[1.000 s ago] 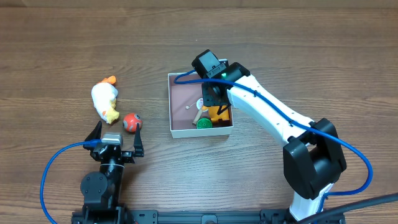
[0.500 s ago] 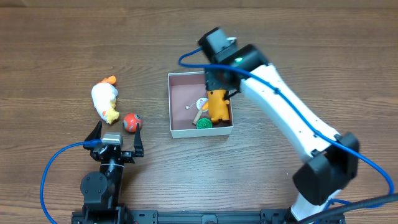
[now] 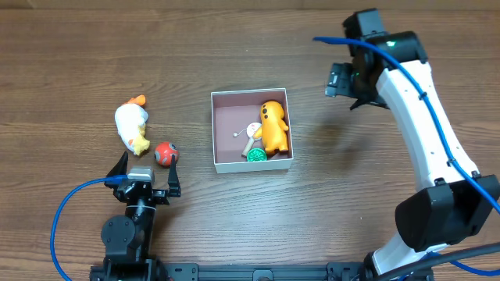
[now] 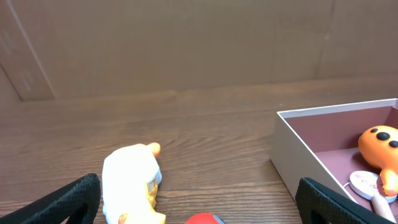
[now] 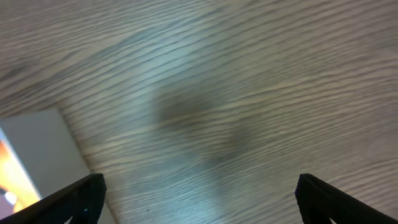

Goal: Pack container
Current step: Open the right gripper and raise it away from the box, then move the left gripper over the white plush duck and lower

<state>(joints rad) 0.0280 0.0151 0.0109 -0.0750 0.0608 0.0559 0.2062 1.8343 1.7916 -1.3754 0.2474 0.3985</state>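
Observation:
Next, my left gripper closes on the white body [image 3: 130, 122] [image 4: 131, 177] of the white and yellow plush, between its orange end and its yellow end.
The container [image 3: 226, 133], a shallow white box with a pink inside, sits mid-table. An orange toy [image 3: 273, 126] lies in its right half, beside a small white piece [image 3: 252, 129] and a green piece [image 3: 255, 155]. My right gripper [image 3: 348, 87] hangs open and empty over bare wood to the container's right; its wrist view catches only the box's corner [image 5: 43, 155]. A white and yellow plush [image 3: 131, 125] and a red ball [image 3: 165, 153] lie left of the container. My left gripper [image 3: 146, 173] stands open just behind the ball [image 4: 202, 219], with the plush [image 4: 130, 180] ahead of it.
Dark wood table [image 3: 375, 195] all round. The container's near wall [image 4: 292, 149] shows at the right of the left wrist view, with the orange toy [image 4: 380, 142] inside. A blue cable [image 3: 70, 211] loops by the left arm's base.
My right gripper opened, left the orange toy lying in the container, and swung up and away to the right. The left arm has stayed still.

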